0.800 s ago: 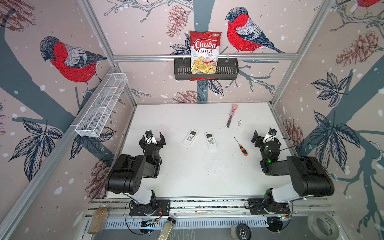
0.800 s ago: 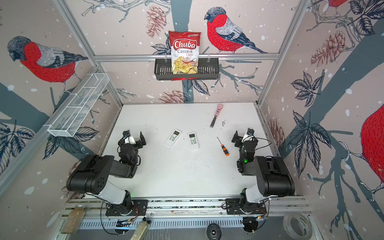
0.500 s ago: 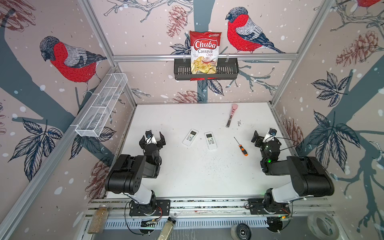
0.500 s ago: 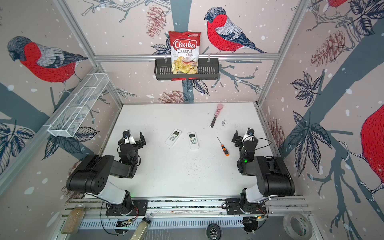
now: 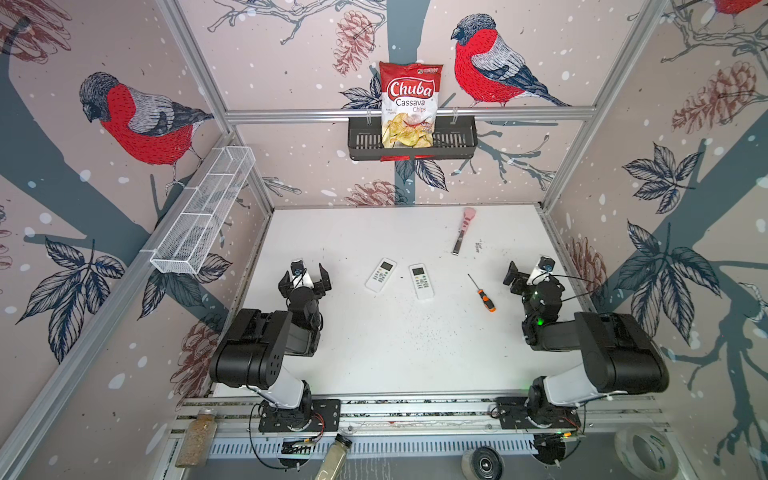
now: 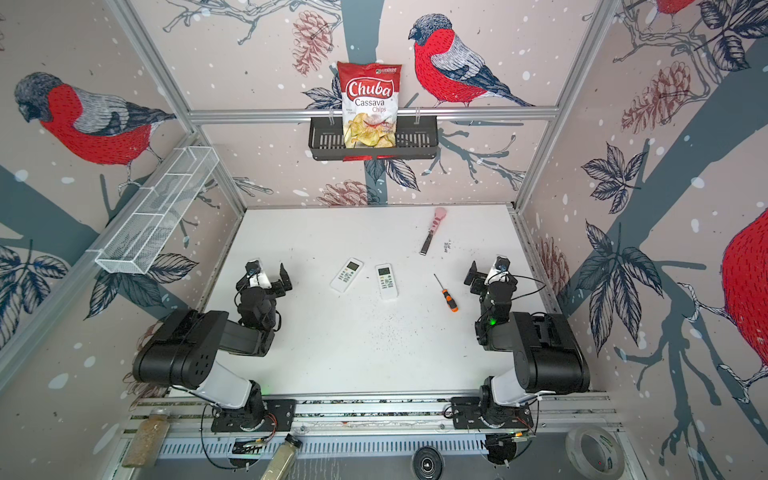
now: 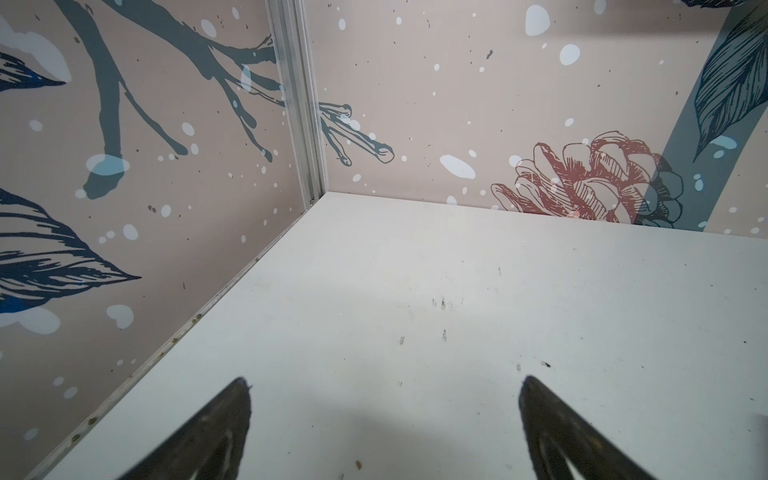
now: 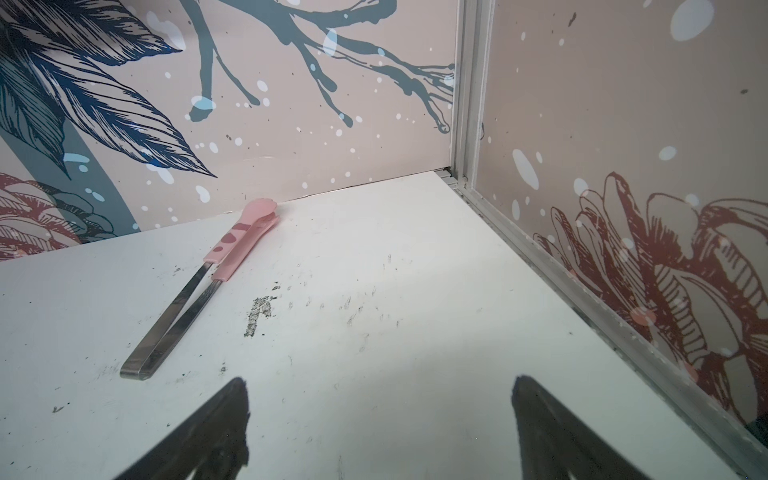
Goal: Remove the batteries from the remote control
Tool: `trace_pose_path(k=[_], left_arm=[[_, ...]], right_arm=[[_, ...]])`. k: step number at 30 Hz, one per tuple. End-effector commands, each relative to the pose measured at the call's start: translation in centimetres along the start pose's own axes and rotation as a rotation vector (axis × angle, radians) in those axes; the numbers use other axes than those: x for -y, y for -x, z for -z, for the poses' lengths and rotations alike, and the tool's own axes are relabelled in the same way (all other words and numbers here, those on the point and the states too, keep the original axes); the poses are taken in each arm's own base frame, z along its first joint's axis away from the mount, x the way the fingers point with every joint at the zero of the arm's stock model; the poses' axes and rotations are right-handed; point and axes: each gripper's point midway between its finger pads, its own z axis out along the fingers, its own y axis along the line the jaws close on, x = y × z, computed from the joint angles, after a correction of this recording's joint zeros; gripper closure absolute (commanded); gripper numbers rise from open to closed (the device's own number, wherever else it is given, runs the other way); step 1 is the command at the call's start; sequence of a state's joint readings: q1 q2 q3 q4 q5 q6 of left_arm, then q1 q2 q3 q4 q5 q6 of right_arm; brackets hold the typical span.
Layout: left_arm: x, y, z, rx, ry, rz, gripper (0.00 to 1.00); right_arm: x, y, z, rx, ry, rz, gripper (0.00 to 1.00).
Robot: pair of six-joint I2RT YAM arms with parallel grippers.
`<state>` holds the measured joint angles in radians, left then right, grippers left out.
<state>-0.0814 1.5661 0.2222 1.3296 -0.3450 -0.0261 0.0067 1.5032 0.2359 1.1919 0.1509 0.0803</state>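
Observation:
My left gripper should close across the sides of the tilted white remote control, on the display end (image 5: 386, 265).
Two white remote controls lie face up, display and buttons showing, mid-table in both top views: one tilted (image 5: 380, 275) (image 6: 346, 275), the other (image 5: 421, 281) (image 6: 386, 281) just to its right. The batteries are hidden. My left gripper (image 5: 304, 277) (image 6: 266, 276) (image 7: 384, 384) stands open and empty to the left of the remotes, over bare table. My right gripper (image 5: 528, 272) (image 6: 486, 272) (image 8: 380, 386) stands open and empty at the right, well clear of them.
An orange-handled screwdriver (image 5: 482, 293) (image 6: 446, 293) lies between the remotes and the right gripper. Pink-handled metal tongs (image 5: 463, 230) (image 8: 199, 291) lie near the back wall. A chips bag (image 5: 409, 104) sits in a black wall basket; a white wire shelf (image 5: 203, 212) hangs on the left wall.

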Motion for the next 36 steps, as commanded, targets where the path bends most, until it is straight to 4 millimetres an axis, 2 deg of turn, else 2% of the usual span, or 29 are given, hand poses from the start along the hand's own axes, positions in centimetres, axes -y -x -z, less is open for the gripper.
trace_pose_path(k=[1,12,15,17,20,23,27,29,30,33,36], left_arm=[[-0.2,0.3,0.0,0.012,0.011,-0.002,0.01],[-0.2,0.4,0.1,0.015,0.011,0.001,0.01],[-0.6,0.8,0.1,0.011,0.037,0.010,0.01],[-0.2,1.4,-0.4,-0.019,0.035,-0.022,0.01],[0.6,2.7,-1.2,-0.071,0.040,-0.076,0.01],[1.4,4.3,-2.1,-0.154,0.013,-0.060,0.01],[5.0,6.9,-2.6,-0.233,-0.149,-0.075,0.01],[7.2,7.8,-2.4,-0.273,-0.233,-0.098,0.01],[8.7,8.1,-2.1,-0.290,-0.288,-0.114,0.01],[13.7,8.1,0.0,-0.338,-0.476,-0.181,0.01],[18.1,6.6,1.9,-0.418,-0.587,-0.292,0.01]], right_arm=[[-0.1,0.2,0.0,0.005,0.002,-0.006,0.01],[-0.1,0.2,0.1,0.006,-0.011,0.004,0.01],[0.1,1.5,0.1,0.034,-0.044,0.000,0.01],[0.8,1.6,-0.6,-0.057,-0.093,-0.027,0.01],[1.3,2.4,-0.8,-0.095,-0.138,-0.059,0.01],[0.9,3.9,-1.6,-0.160,-0.145,-0.116,0.10],[-1.2,5.2,-1.4,-0.246,-0.092,-0.159,0.08],[-2.2,5.0,-1.0,-0.281,-0.070,-0.147,0.06],[-2.8,5.8,-0.4,-0.273,-0.050,-0.151,0.01],[-4.9,5.7,0.6,-0.306,0.022,-0.154,0.01],[-6.9,5.6,1.4,-0.318,0.078,-0.126,0.01]])
